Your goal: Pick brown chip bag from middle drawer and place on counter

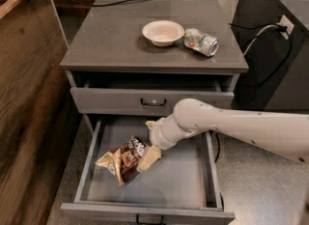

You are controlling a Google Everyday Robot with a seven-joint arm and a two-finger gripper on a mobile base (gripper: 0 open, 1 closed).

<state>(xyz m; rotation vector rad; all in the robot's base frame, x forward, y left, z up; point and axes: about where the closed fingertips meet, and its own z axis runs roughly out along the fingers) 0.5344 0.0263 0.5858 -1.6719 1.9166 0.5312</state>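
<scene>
My gripper will close on the back end (136,148) of the brown chip bag, the end that points toward the top drawer's handle.
The brown chip bag (126,160) lies crumpled on the left part of the floor of the open middle drawer (183,183). My gripper (148,158) reaches down into the drawer from the right on the white arm (227,127). Its tan tip rests at the bag's right edge, touching or overlapping it. The counter (116,31) is the grey top of the cabinet, above and behind the drawer.
A white bowl (163,32) and a silver-green can (201,42) lying on its side sit on the counter's right half. The top drawer (153,102) is slightly ajar. A brown wooden panel (29,98) stands at the left. A dark cabinet (270,50) with a cable stands at the right.
</scene>
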